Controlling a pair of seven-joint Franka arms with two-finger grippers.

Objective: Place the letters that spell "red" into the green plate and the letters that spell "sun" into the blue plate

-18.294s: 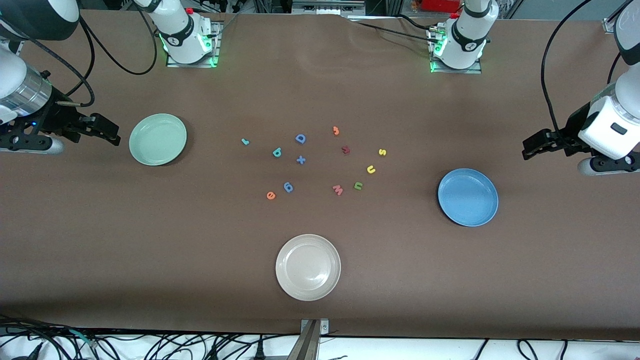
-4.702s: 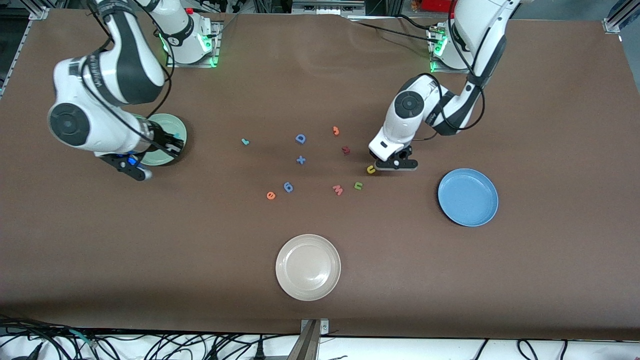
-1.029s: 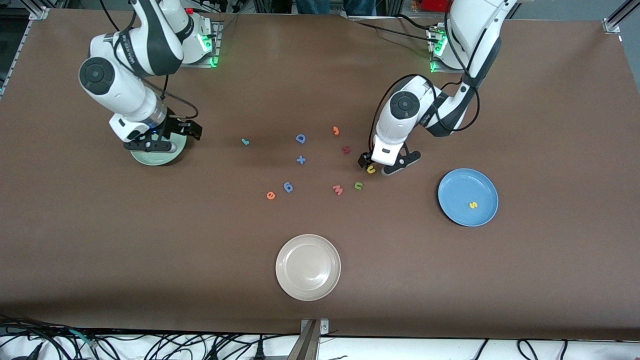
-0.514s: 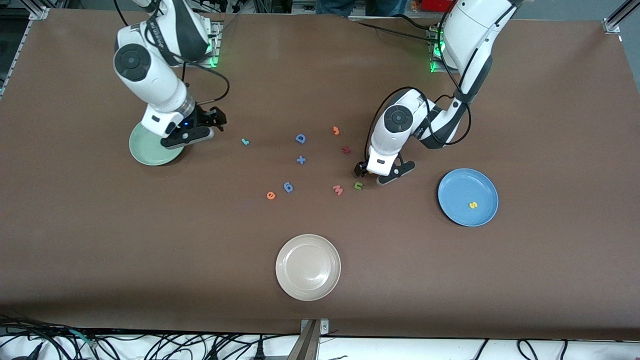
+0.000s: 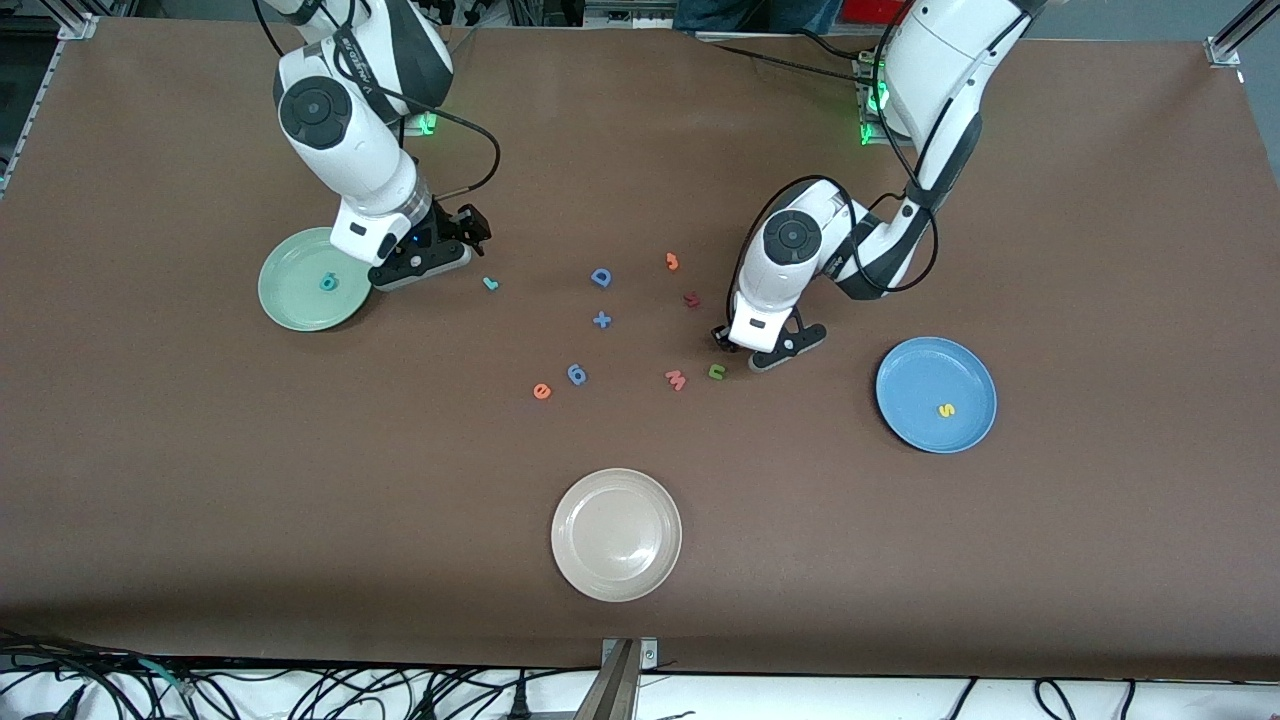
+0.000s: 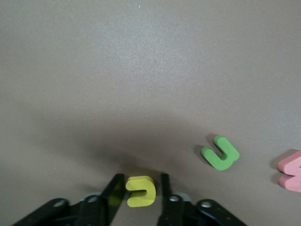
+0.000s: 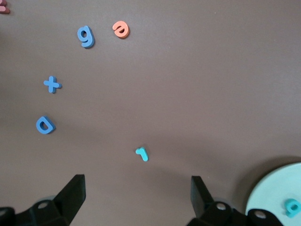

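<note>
My left gripper will let go of the yellow u near the middle of the blue plate (image 5: 932, 385), at a spot close to the yellow s.
The green plate (image 5: 290, 300) lies toward the right arm's end of the table with the teal d (image 5: 327, 283) in it. My right gripper (image 5: 455, 245) hangs open between that plate and the teal r (image 5: 490, 283), which shows just ahead of its fingers in the right wrist view (image 7: 141, 153). The orange e (image 5: 541, 391) lies nearer the front camera. The blue plate (image 5: 910, 380) holds the yellow s (image 5: 945, 409). My left gripper (image 6: 139, 186) is down on the table, closing on the yellow u (image 6: 141, 190). The green n (image 5: 716, 372) lies close by.
Loose in the middle lie a blue D (image 5: 600, 277), a blue plus (image 5: 601, 320), a blue 6-shaped piece (image 5: 577, 374), a pink w (image 5: 676, 380), an orange hooked piece (image 5: 672, 262) and a dark red piece (image 5: 691, 299). An off-white plate (image 5: 615, 535) sits nearest the front camera.
My right gripper has moved off the green plate toward the teal r, uncovering the teal d. My left gripper has come down over the yellow u and is closing on it.
</note>
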